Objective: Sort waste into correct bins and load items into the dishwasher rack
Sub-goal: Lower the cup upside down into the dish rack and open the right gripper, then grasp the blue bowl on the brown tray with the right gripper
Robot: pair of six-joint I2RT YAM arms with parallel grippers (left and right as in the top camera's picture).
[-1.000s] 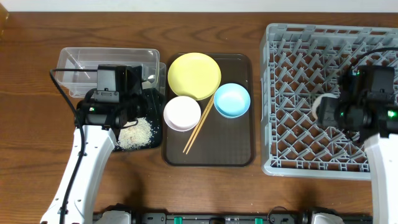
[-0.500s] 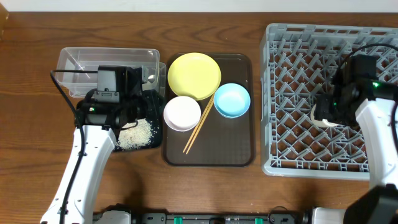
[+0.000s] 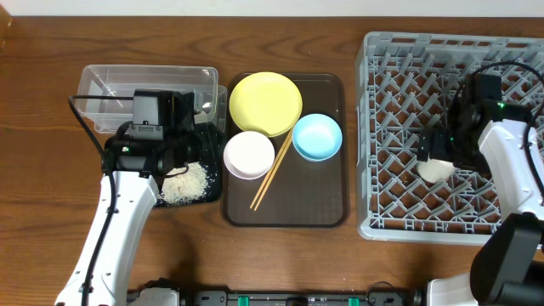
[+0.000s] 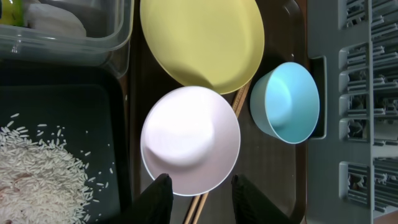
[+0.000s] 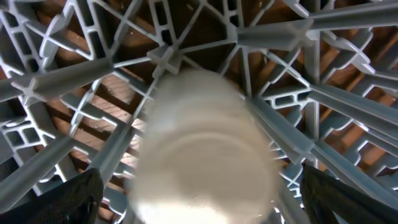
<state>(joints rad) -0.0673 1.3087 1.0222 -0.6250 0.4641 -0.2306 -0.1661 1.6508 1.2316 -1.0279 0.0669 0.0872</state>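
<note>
I should next move my right gripper to the light blue bowl and close it on the bowl's rim (image 3: 341, 133) on the side nearest the grey dishwasher rack.
My right gripper (image 3: 444, 151) hangs over the grey dishwasher rack (image 3: 399, 51), open. In the right wrist view (image 5: 202, 186) its fingers stand wide apart on either side of the white cup (image 5: 208, 149), which is blurred and lies on the rack lattice (image 3: 435, 170). My left gripper (image 4: 200, 190) is open and empty, high above the black tray of rice (image 4: 189, 137). The yellow plate (image 3: 265, 102), light blue bowl (image 3: 316, 136) and chopsticks (image 3: 270, 177) sit on the brown tray (image 3: 327, 208). Rice (image 3: 187, 183) lies in the black tray (image 4: 62, 99). A bit of green wrapper (image 4: 9, 9) shows in the clear tub (image 3: 144, 81).
The left arm (image 3: 115, 221) covers part of the black tray and the tub's front edge. The rack's upright pegs surround the right gripper. Bare wooden table (image 3: 42, 170) lies left of the tub and in front of the brown tray.
The right gripper went down into the rack with the cup and opened; the cup dropped a little lower onto the lattice. The left arm has not moved.
</note>
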